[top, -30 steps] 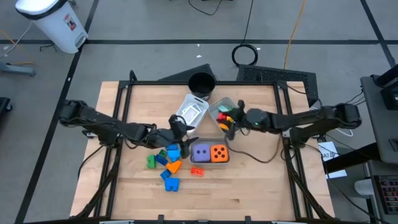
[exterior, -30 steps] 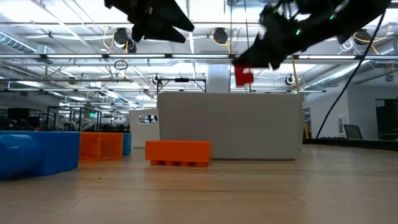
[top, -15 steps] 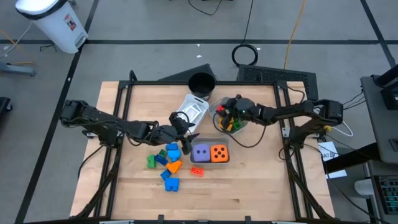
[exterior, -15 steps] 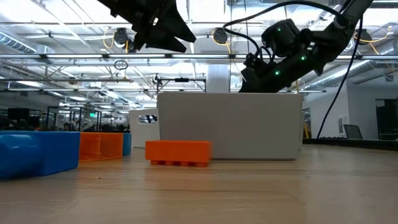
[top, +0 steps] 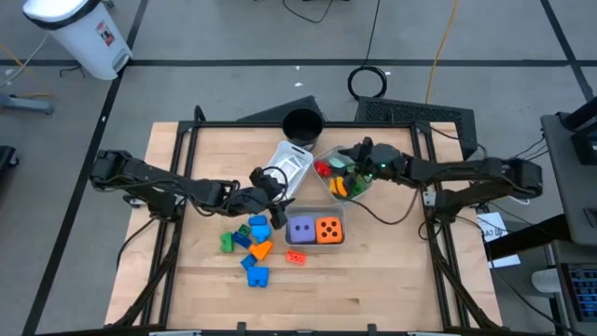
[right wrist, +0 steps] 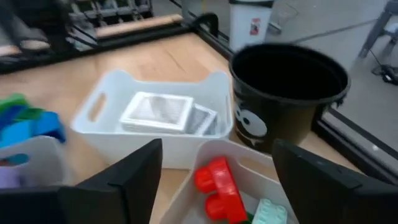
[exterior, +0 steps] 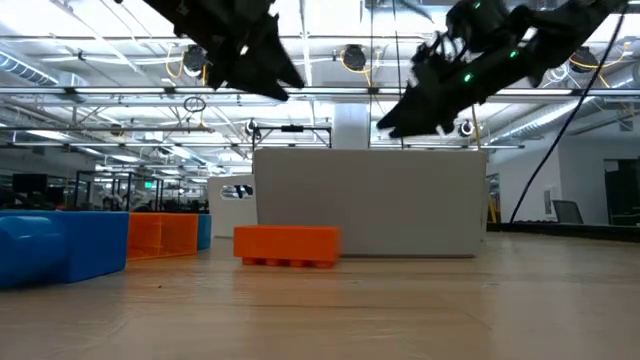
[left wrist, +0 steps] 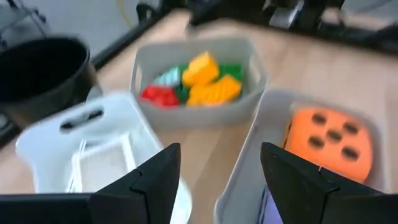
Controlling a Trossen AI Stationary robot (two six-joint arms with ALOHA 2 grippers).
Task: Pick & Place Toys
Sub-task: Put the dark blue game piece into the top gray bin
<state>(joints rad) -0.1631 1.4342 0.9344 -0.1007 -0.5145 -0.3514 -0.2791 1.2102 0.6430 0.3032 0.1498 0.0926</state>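
The robot's left gripper should next move to the loose blue block nearest the white tray and close on that block's sides point(top: 257, 221).
My right gripper point(top: 347, 157) point(right wrist: 217, 146) hangs open over the grey tray point(top: 328, 194) that holds red, yellow and green blocks; a red block point(right wrist: 217, 183) lies in that tray right under its fingers. My left gripper point(top: 273, 184) point(left wrist: 219, 149) stands open above the table, between the white tray point(top: 291, 166) with its flat white tiles point(right wrist: 155, 112) and the dice tray point(top: 312, 243). A purple die point(top: 301, 227) and an orange die point(top: 327, 229) rest in the dice tray. Loose blue, green and orange blocks point(top: 252, 245) lie on the table near it.
A black round cup point(top: 302, 124) stands behind the trays at the far edge. One orange block point(top: 297, 255) lies alone in front of the dice tray. Bare wood stretches along the near edge and on the right side.
My right gripper has gone toward the far edge, over the grey tray, and has opened. The red block it held has dropped into that tray among the other blocks.
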